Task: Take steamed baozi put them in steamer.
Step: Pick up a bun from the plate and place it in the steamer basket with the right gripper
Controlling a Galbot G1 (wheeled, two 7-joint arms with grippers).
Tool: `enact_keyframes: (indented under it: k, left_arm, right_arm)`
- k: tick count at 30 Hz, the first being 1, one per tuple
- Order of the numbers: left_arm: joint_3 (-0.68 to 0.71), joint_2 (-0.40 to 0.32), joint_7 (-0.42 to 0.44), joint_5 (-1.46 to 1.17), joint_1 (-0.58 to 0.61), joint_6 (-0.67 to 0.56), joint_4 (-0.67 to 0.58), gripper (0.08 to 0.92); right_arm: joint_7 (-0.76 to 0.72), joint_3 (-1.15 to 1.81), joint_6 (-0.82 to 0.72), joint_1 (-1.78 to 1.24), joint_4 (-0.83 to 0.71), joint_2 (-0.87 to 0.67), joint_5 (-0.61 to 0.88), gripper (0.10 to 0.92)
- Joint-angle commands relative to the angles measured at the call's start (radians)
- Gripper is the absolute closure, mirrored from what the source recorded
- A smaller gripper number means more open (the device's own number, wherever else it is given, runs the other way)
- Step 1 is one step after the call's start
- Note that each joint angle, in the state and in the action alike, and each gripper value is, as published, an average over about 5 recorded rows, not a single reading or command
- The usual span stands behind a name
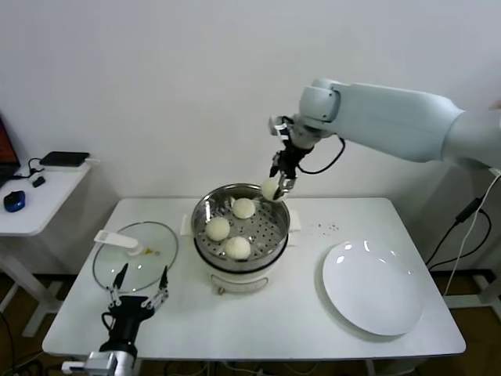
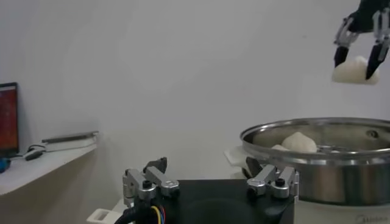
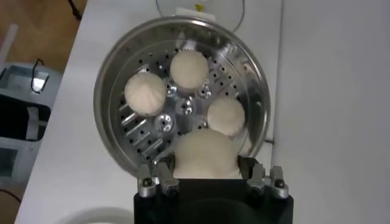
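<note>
My right gripper is going to put the white baozi, still in the air above the steamer's rim, down on the steamer's perforated bottom toward the white plate (image 1: 265, 232) (image 3: 173, 143).
My right gripper (image 1: 279, 184) is shut on a white baozi (image 1: 271, 189) and holds it in the air just above the far right rim of the steel steamer (image 1: 205, 211). In the right wrist view the held baozi (image 3: 204, 154) sits between the fingers, over the steamer's rim (image 3: 103, 91). Three more baozi (image 1: 243, 207) (image 1: 218, 228) (image 1: 237, 247) lie on the steamer's perforated floor. The left wrist view shows the held baozi (image 2: 354, 70) high above the steamer (image 2: 317, 161). My left gripper (image 1: 139, 290) is open and empty, low at the table's front left.
A flat glass lid (image 1: 133, 258) lies on the table left of the steamer. A large white plate (image 1: 374, 286) sits at the right, with nothing on it. A side table (image 1: 39, 196) with small devices stands at far left.
</note>
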Motion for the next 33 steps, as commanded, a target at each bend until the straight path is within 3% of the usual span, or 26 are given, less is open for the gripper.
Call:
enact_keyframes:
  k: [1, 33]
  left_arm:
    - [-0.008, 0.005, 0.001, -0.002, 0.007, 0.002, -0.005, 0.177]
    - [-0.017, 0.004, 0.000, -0.012, 0.019, -0.002, 0.003, 0.177]
  right_arm:
    - [0.018, 0.010, -0.013, -0.089, -0.035, 0.102, 0.004, 0.344]
    - [0.032, 0.049, -0.013, -0.248, -0.053, 0.060, -0.165, 0.338]
